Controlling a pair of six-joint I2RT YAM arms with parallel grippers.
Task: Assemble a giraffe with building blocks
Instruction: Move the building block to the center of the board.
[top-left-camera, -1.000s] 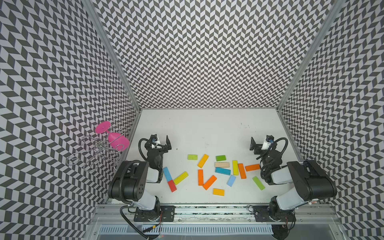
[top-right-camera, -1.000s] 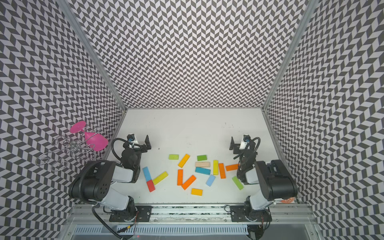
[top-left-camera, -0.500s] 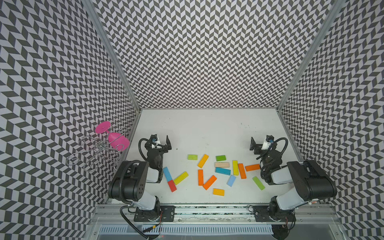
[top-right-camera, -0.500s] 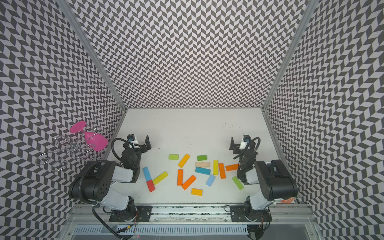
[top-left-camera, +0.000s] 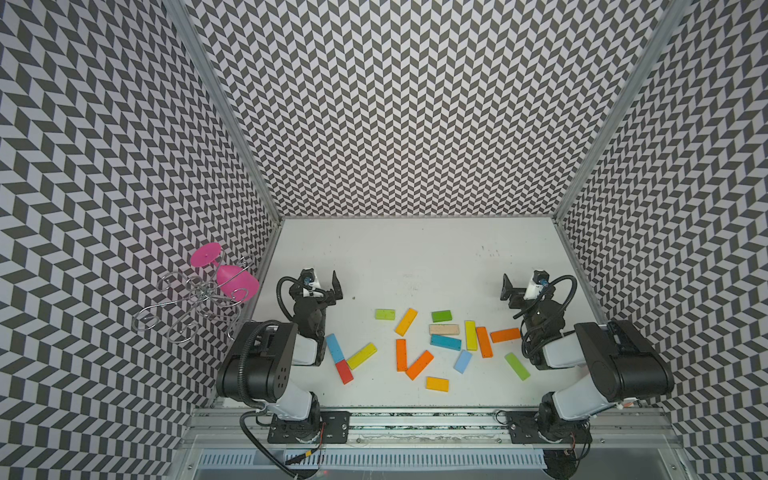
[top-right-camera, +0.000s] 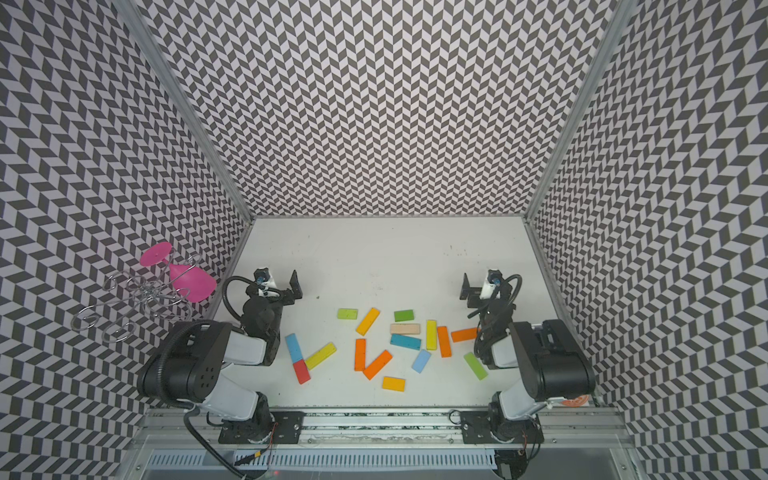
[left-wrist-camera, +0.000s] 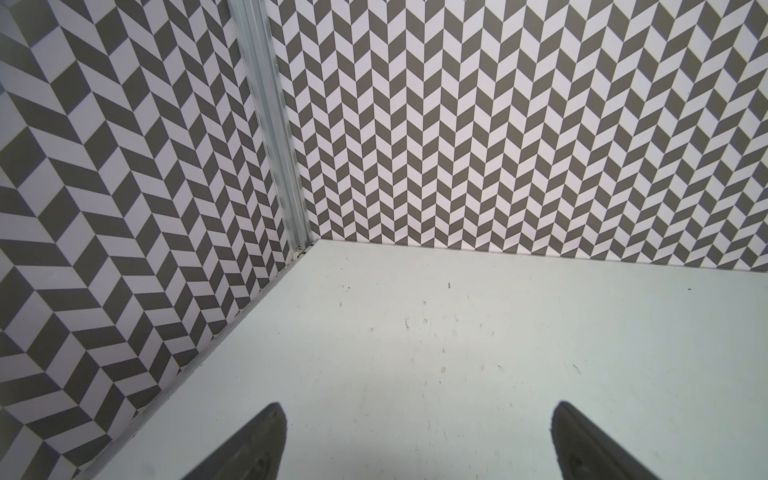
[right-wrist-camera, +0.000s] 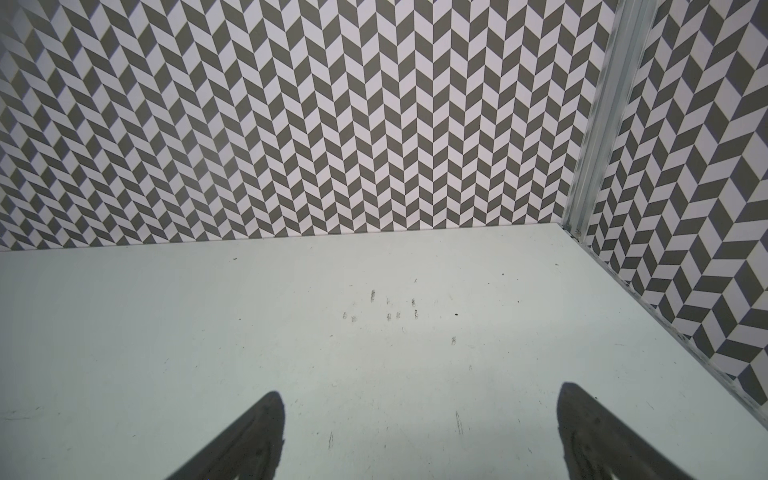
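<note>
Next, I move my right gripper to the green block that sits just behind the beige block and close it on the green block's long sides (top-left-camera: 441, 316).
Several flat coloured blocks lie loose on the white table (top-left-camera: 415, 257) near its front, seen in both top views. Among them are a beige block (top-left-camera: 444, 330), a teal block (top-left-camera: 445, 342), a blue block (top-left-camera: 335, 347) end to end with a red block (top-left-camera: 344, 371), and a green block (top-right-camera: 475, 365). My left gripper (top-left-camera: 322, 286) (left-wrist-camera: 419, 415) hovers open and empty behind the blue block. My right gripper (top-left-camera: 523, 289) (right-wrist-camera: 419, 405) is open and empty behind the orange blocks (top-left-camera: 505, 335). Neither wrist view shows a block, only bare table.
Chevron-patterned walls close the table on three sides. A pink glass (top-left-camera: 235, 280) hangs on a wire rack (top-left-camera: 187, 307) against the left wall. Both arm bases sit on the metal rail (top-left-camera: 415, 419) along the front edge.
</note>
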